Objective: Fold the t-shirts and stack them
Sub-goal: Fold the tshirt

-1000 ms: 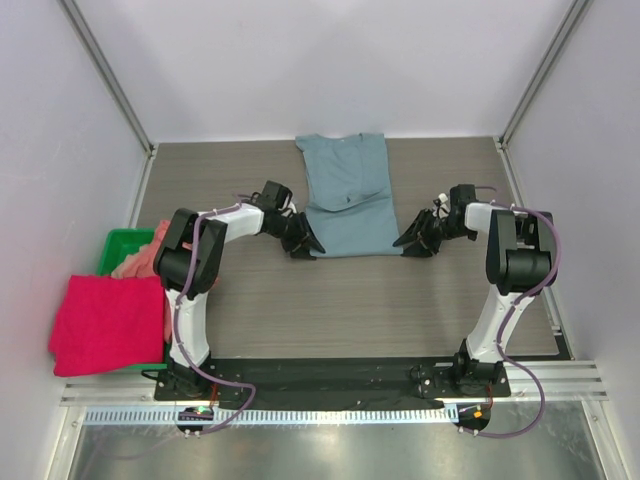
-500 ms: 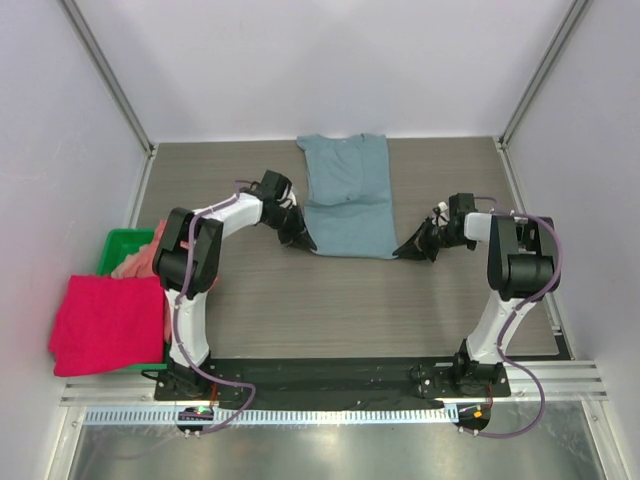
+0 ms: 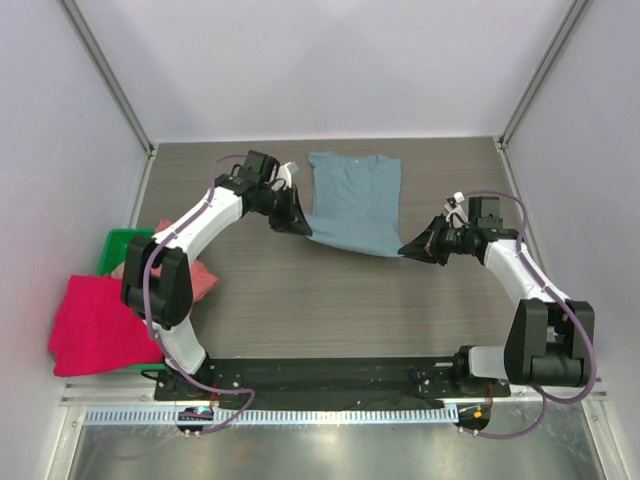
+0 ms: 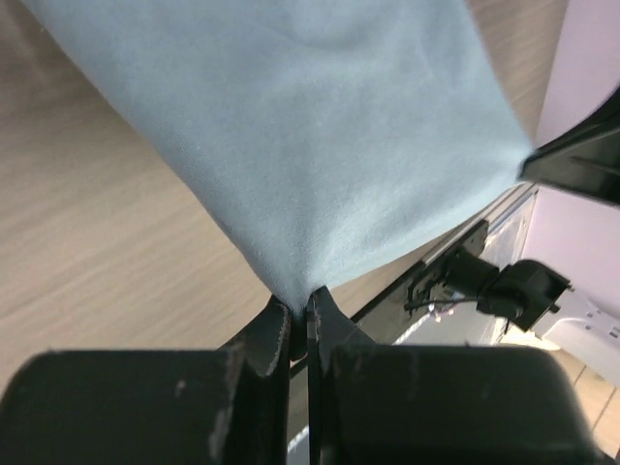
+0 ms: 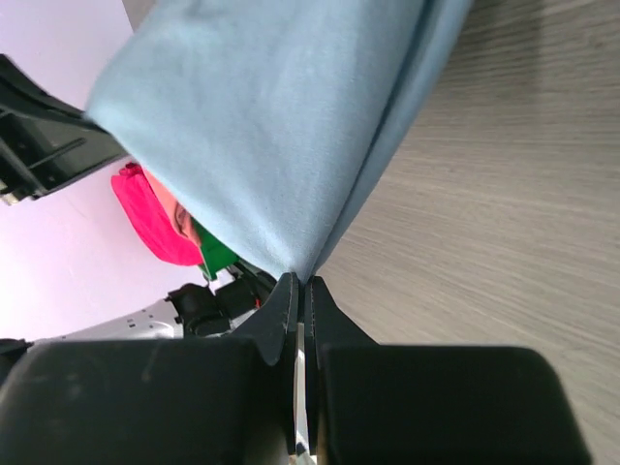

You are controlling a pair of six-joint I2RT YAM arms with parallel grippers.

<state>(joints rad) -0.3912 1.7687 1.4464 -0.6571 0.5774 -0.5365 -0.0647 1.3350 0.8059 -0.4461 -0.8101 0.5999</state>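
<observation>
I should release the slate-blue t-shirt's near corner with my left gripper on its back corner [image 3: 321, 163] nearest the green bin. The near corner is now lifted but still well short of that back corner.
The slate-blue t-shirt [image 3: 352, 203], folded to a narrow strip, lies at the back middle of the table with its near end lifted. My left gripper [image 3: 301, 228] is shut on its near left corner, the cloth [image 4: 320, 126] pinched between the jaws. My right gripper [image 3: 407, 248] is shut on its near right corner, the cloth [image 5: 281, 126] pinched likewise. The crimson-pink t-shirt [image 3: 103, 322] hangs over the front of the green bin. The salmon-pink t-shirt [image 3: 195, 278] lies in the bin behind it, partly hidden by my left arm.
The green plastic bin [image 3: 118, 243] stands at the table's left edge. Grey walls with metal posts close the back and sides. A black rail [image 3: 330, 372] with both arm bases runs along the near edge.
Both grippers have lifted the shirt's near edge. The left arm swung up and left, the right arm stretched out to the right; the shirt shifted slightly right.
</observation>
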